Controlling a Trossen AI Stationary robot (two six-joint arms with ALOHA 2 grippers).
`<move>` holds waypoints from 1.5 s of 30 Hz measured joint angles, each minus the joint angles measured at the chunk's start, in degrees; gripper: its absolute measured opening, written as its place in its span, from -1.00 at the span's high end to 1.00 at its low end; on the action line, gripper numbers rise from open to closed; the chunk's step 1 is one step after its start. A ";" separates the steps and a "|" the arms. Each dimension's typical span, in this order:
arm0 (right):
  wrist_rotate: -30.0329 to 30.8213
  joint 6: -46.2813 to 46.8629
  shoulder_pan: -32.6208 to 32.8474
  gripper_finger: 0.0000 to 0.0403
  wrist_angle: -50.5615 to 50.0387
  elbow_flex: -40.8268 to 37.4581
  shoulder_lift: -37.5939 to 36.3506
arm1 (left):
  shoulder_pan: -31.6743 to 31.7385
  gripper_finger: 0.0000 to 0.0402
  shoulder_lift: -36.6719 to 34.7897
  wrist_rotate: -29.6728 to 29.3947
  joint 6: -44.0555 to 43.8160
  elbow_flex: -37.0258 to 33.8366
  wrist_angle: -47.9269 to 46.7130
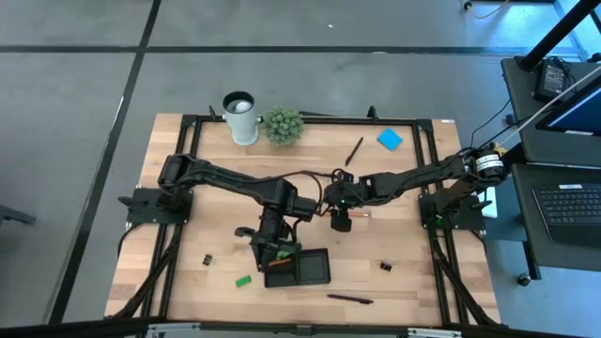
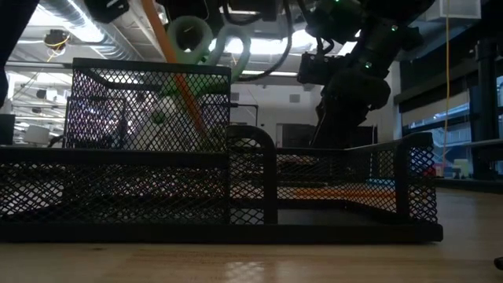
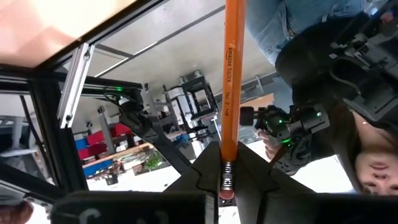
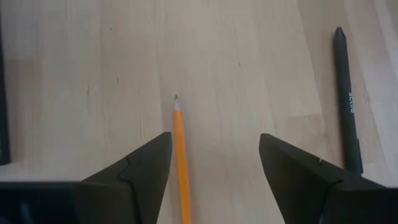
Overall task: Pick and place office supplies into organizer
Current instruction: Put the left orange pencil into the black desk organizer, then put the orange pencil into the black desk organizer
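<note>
My right gripper will grab the eraser end (image 1: 369,215) of the second orange pencil, which is lying flat on the table next to the black pen.
My left gripper (image 1: 277,249) hovers over the black mesh organizer (image 1: 300,268) near the table's near edge, shut on an orange pencil (image 3: 229,74). In the low view that pencil (image 2: 179,75) slants down into the organizer's tall compartment (image 2: 149,134), beside the green scissors handles (image 2: 192,35) that stick up out of it. My right gripper (image 4: 214,149) is open and points down over the table's middle (image 1: 340,221). A second orange pencil (image 4: 180,155) lies flat between its fingers, untouched. My left gripper pinches the orange pencil between its two fingers at the eraser end (image 3: 226,177). The pencil runs away from the fingers, lifted, and slants down with its lower part (image 2: 200,126) inside the tall compartment. Whether the tip rests on the bottom, I cannot tell.
A black pen (image 4: 347,106) lies beside the right gripper. Far side: white cup (image 1: 240,117), potted plant (image 1: 284,124), another pen (image 1: 354,150), blue sticky pad (image 1: 390,139). Near side: binder clips (image 1: 205,258) (image 1: 385,266), green eraser (image 1: 243,280), pen (image 1: 349,299). A person shows beyond the table.
</note>
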 joint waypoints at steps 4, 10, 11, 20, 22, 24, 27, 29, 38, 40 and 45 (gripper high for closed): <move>-0.05 0.49 0.00 -0.22 -0.01 0.00 0.00 | 0.00 0.91 0.86 -0.39 1.27 -0.02 -0.01; -0.08 1.46 0.00 -0.22 0.18 -0.04 -0.02 | 0.00 0.91 1.27 -1.21 1.38 0.00 -0.04; -0.08 1.44 0.01 -0.22 0.11 -0.04 -0.02 | 0.00 0.91 1.27 -1.84 1.44 0.00 0.00; -0.08 1.45 0.00 -0.22 0.09 -0.04 -0.02 | 0.00 0.85 1.27 -3.50 3.48 0.00 0.00; -0.06 1.45 0.00 -0.22 0.11 -0.04 -0.02 | 0.00 0.82 1.27 -3.49 4.44 0.00 0.00; -0.06 1.44 0.02 -0.22 0.09 -0.04 -0.02 | 0.00 0.79 1.27 -3.48 4.82 0.00 0.00; -0.06 1.44 0.00 -0.22 0.08 -0.04 -0.02 | 0.00 0.77 1.27 -3.18 4.83 0.00 0.00; -0.06 1.45 0.02 -0.22 0.09 -0.04 -0.02 | 0.00 0.76 1.27 -2.60 4.95 0.00 0.00; -0.06 1.46 0.02 -0.22 -0.39 -0.02 -0.02 | 0.04 0.74 0.92 1.05 7.46 0.00 -0.07; -0.05 1.45 0.02 -0.22 -0.46 0.00 -0.02 | 0.04 0.74 0.39 1.64 7.50 0.00 -0.25; -0.03 1.46 0.00 -0.22 -0.88 0.02 0.00 | 0.20 0.74 -1.63 1.99 7.23 0.04 -2.21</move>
